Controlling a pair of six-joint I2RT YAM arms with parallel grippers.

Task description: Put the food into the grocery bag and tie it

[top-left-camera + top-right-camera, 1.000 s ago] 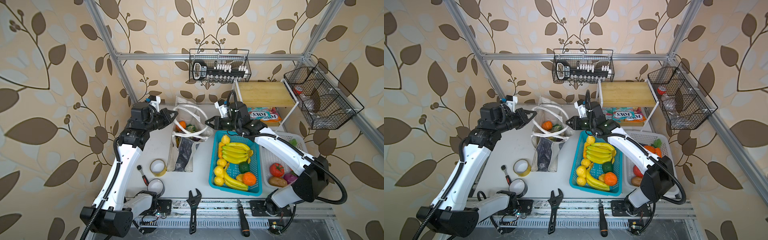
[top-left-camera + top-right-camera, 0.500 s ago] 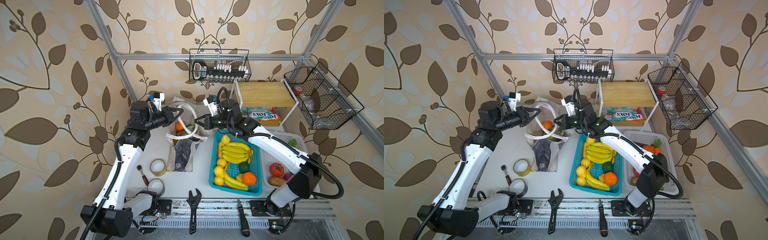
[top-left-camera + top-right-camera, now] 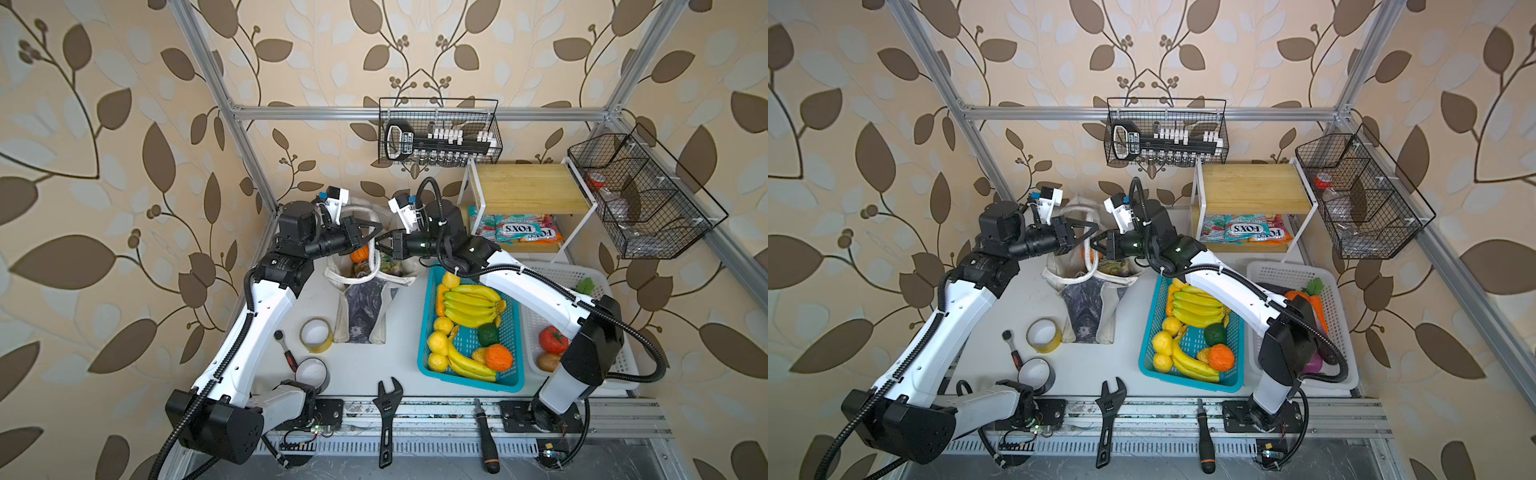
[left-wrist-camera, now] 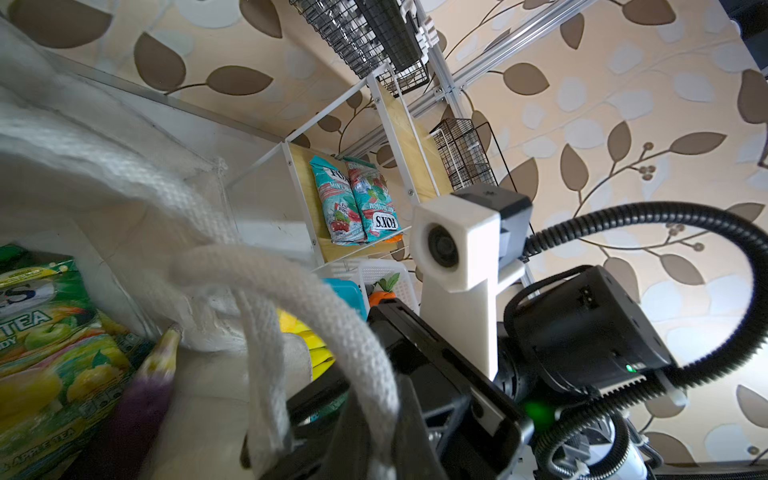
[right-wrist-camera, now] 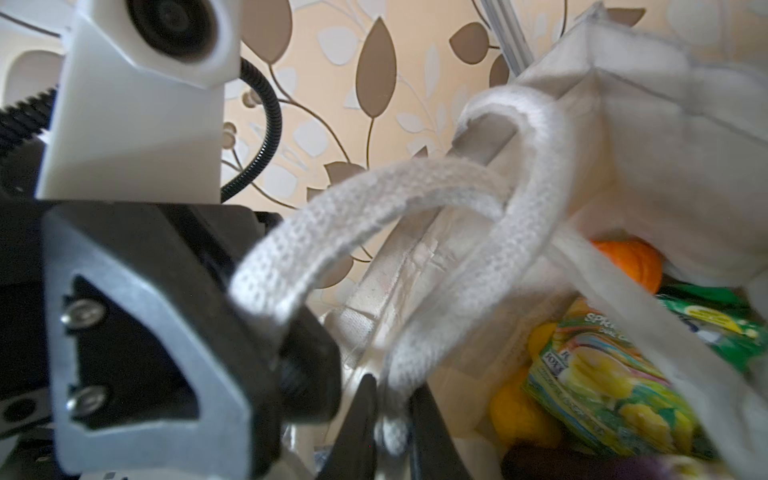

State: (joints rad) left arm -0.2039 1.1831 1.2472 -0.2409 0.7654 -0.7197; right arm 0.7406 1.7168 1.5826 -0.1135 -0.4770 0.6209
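Observation:
The bag handle's loop is keeping my left gripper busy holding it up, so my right gripper will take over that loop (image 5: 276, 268) to free my left gripper to reach through.
The grocery bag (image 3: 365, 303) (image 3: 1086, 307) stands open at the back of the table, its white handles (image 5: 374, 208) pulled up and looped through each other. Inside lie the food items: an orange fruit (image 3: 359, 253) (image 5: 627, 257), green packets (image 4: 41, 332) (image 5: 615, 374) and a yellow fruit (image 5: 515, 411). My left gripper (image 3: 375, 232) (image 3: 1094, 232) (image 4: 374, 436) hangs above the bag's mouth, shut on one handle. My right gripper (image 3: 381, 242) (image 3: 1097, 245) (image 5: 392, 415) faces it tip to tip, with the other handle pinched between its narrow jaws.
To the right of the bag are a blue basket (image 3: 424, 328) of bananas and citrus and a white basket (image 3: 582, 274) of vegetables. Tape rolls (image 3: 316, 334), a ratchet (image 3: 286, 353), a wrench (image 3: 388, 399) and a screwdriver (image 3: 484, 432) lie at the front. A shelf (image 3: 519, 183) stands back right.
Both grippers have come together over the bag's mouth, each bringing a handle. The right one moved left the most. The handles now cross each other.

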